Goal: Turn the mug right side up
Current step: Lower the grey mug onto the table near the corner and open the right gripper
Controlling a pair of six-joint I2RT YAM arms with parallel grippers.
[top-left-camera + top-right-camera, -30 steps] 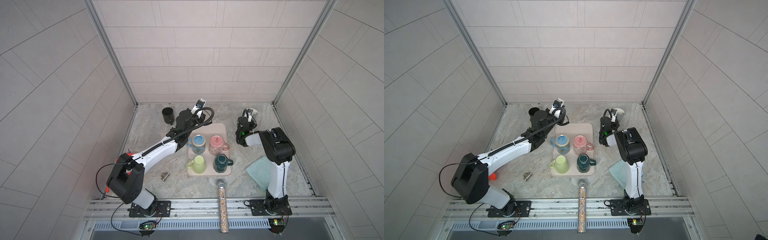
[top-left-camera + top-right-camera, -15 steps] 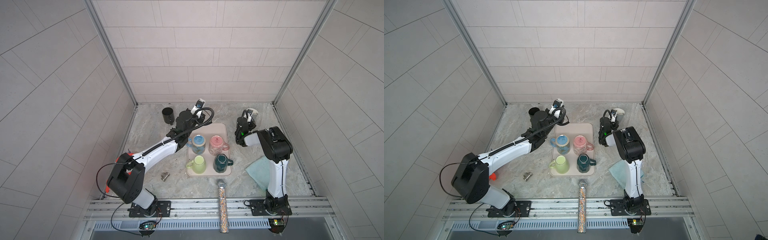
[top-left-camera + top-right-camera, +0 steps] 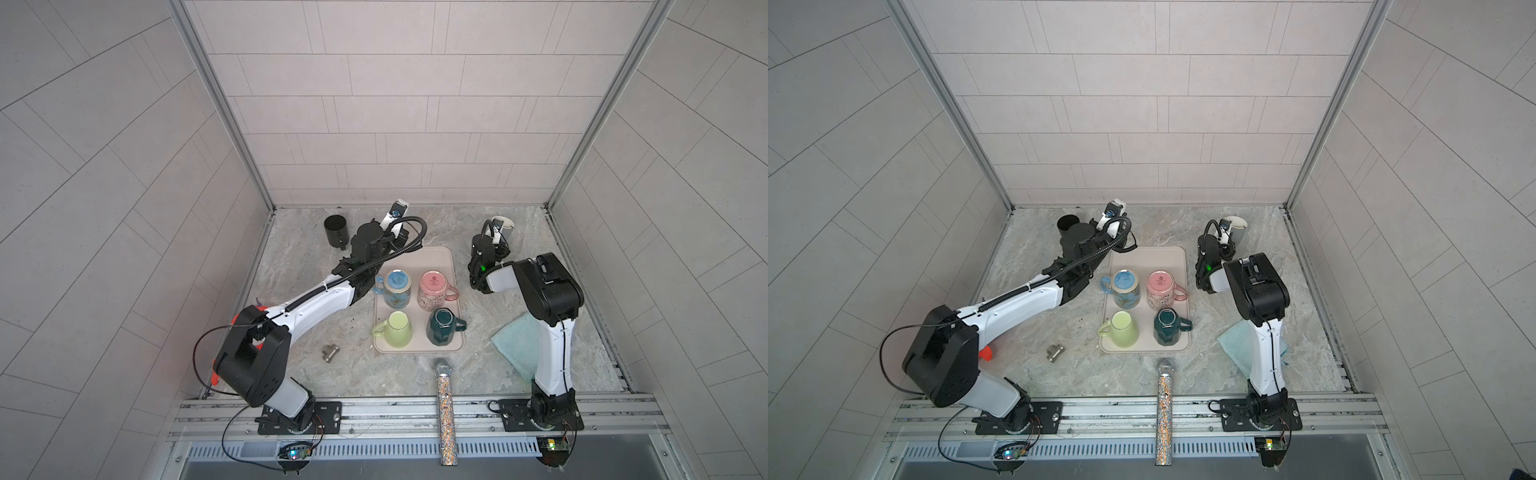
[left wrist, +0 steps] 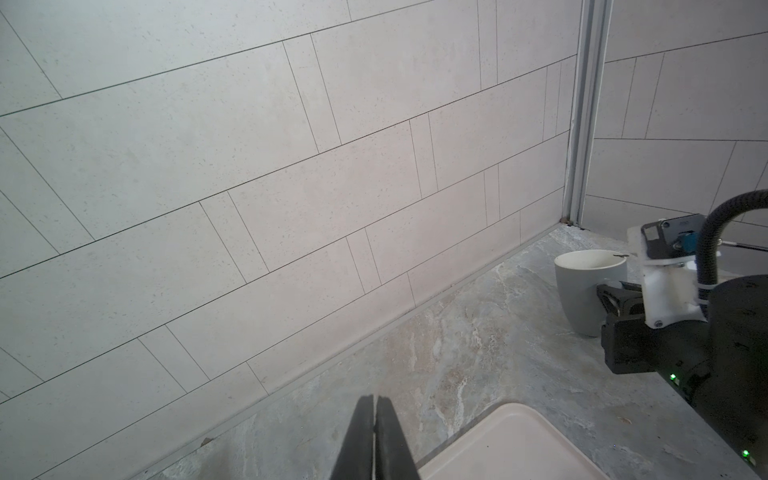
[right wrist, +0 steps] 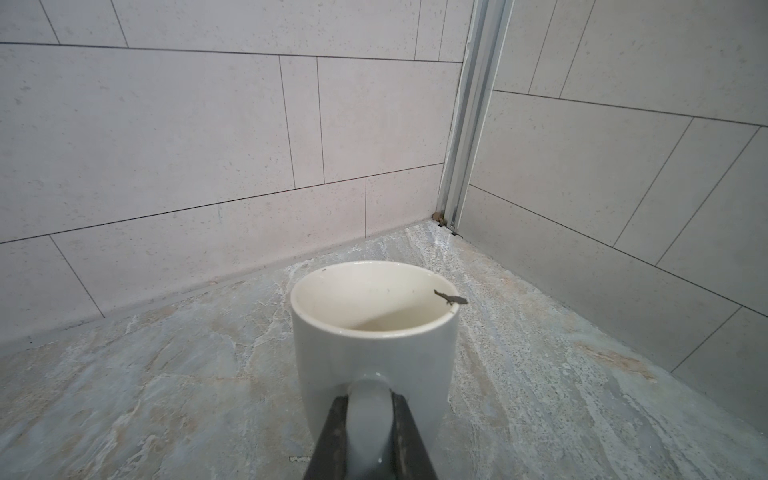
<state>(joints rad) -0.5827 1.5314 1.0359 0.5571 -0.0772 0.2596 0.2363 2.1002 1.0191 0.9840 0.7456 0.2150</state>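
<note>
The robot's right gripper needs to release the grey mug on the bare tabletop [image 3: 494,242] [image 5: 376,428] between the beige tray and the back corner.
A grey mug [image 5: 374,332] with a cream inside stands mouth up at the back right of the table, near the corner; it shows in both top views [image 3: 506,227] [image 3: 1238,229] and in the left wrist view [image 4: 590,291]. My right gripper [image 5: 370,400] is shut on the mug's handle, one finger on each side of it. A small dark fleck sits on the mug's rim. My left gripper [image 4: 376,401] is shut with nothing in it, hovering by the far corner of the beige tray [image 4: 511,440], well to the left of the mug.
The beige tray [image 3: 415,257] in the middle holds several coloured mugs. A black cup [image 3: 336,230] stands at the back left. A teal cloth [image 3: 517,345], a glittery microphone [image 3: 444,386] and a metal clip [image 3: 330,353] lie near the front.
</note>
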